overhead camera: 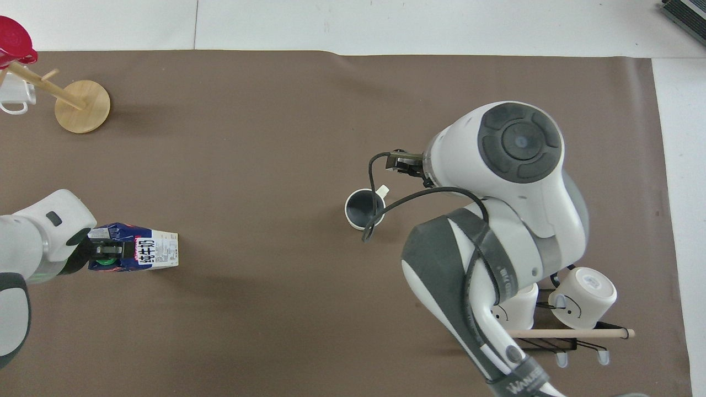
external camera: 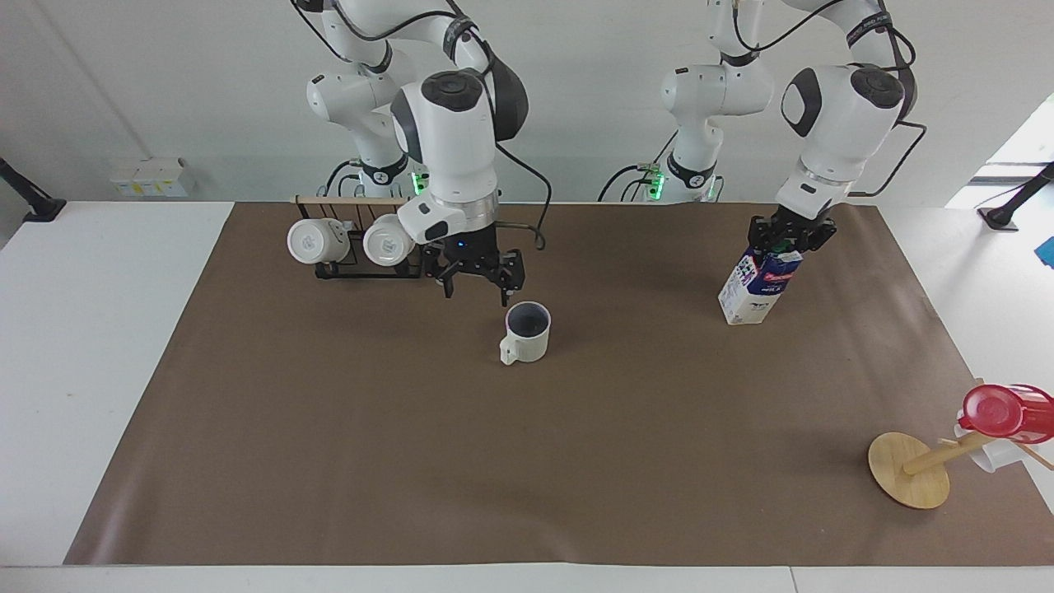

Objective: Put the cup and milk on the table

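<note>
I should use my left gripper to set the milk down on the brown sheet (overhead camera: pixel 304 210) next to the cream-white cup.
The cream-white cup (external camera: pixel 527 331) (overhead camera: pixel 364 208) stands upright on the brown sheet of the table (external camera: pixel 412 461), near the middle, its handle pointing away from the robots. My right gripper (external camera: pixel 478 284) hangs open and holds nothing, in the air over the sheet between the cup and the mug rack. In the overhead view it sticks out from under its own arm. The blue-and-white milk (external camera: pixel 757 290) (overhead camera: pixel 140 253) carton is held tilted in the air above the sheet toward the left arm's end. My left gripper (external camera: pixel 786 239) (overhead camera: pixel 107 251) sits at the carton's top with its fingers drawn in around the cap.
A black wire rack (external camera: pixel 370 268) with two white mugs (external camera: pixel 389 240) stands close to the robots at the right arm's end. An upright wooden mug stand (external camera: pixel 907 469) carrying a red cup (external camera: pixel 1000 410) stands at the left arm's end, farther from the robots.
</note>
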### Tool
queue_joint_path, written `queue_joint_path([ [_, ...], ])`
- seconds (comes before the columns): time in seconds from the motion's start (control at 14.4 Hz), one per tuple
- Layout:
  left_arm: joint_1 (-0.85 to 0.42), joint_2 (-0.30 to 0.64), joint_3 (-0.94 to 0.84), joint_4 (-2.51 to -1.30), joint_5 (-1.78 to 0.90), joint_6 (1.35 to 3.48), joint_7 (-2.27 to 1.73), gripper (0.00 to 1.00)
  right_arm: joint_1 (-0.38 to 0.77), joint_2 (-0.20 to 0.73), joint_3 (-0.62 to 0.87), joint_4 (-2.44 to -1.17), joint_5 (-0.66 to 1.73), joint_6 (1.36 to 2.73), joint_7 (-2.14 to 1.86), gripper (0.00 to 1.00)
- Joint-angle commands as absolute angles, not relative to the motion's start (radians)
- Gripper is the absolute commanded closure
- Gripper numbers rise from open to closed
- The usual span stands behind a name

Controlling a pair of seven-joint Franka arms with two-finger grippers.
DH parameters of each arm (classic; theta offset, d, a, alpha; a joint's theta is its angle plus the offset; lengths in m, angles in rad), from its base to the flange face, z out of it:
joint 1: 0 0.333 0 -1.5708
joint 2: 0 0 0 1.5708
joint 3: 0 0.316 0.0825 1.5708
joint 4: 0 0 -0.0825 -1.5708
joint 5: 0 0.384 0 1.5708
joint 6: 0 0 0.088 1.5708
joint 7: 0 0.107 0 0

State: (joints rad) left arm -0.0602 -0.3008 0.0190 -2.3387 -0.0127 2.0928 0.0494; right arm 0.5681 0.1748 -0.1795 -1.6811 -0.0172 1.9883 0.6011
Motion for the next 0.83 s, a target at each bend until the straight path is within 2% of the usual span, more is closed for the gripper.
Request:
queue_joint_path([
  [0.0,-0.048,-0.305,0.015,-2.336,-0.018,2.102,0.057,0.46,0.493,0.120,-0.170,-1.706,0.006,1.924,0.465,0.00],
  [0.28,-0.099,-0.269,0.005,-2.199,-0.017,1.990,-0.082,0.48,0.385,0.054,-0.170,-1.723,0.006,1.787,0.333,0.00],
  [0.55,-0.289,-0.194,0.005,-2.061,-0.014,1.944,-0.337,0.48,0.298,0.025,-0.172,-1.741,0.005,1.729,0.328,0.00],
  [0.76,-0.371,-0.114,0.002,-1.936,-0.015,1.902,-0.434,0.48,0.243,0.005,-0.173,-1.776,0.002,1.717,0.325,0.00],
])
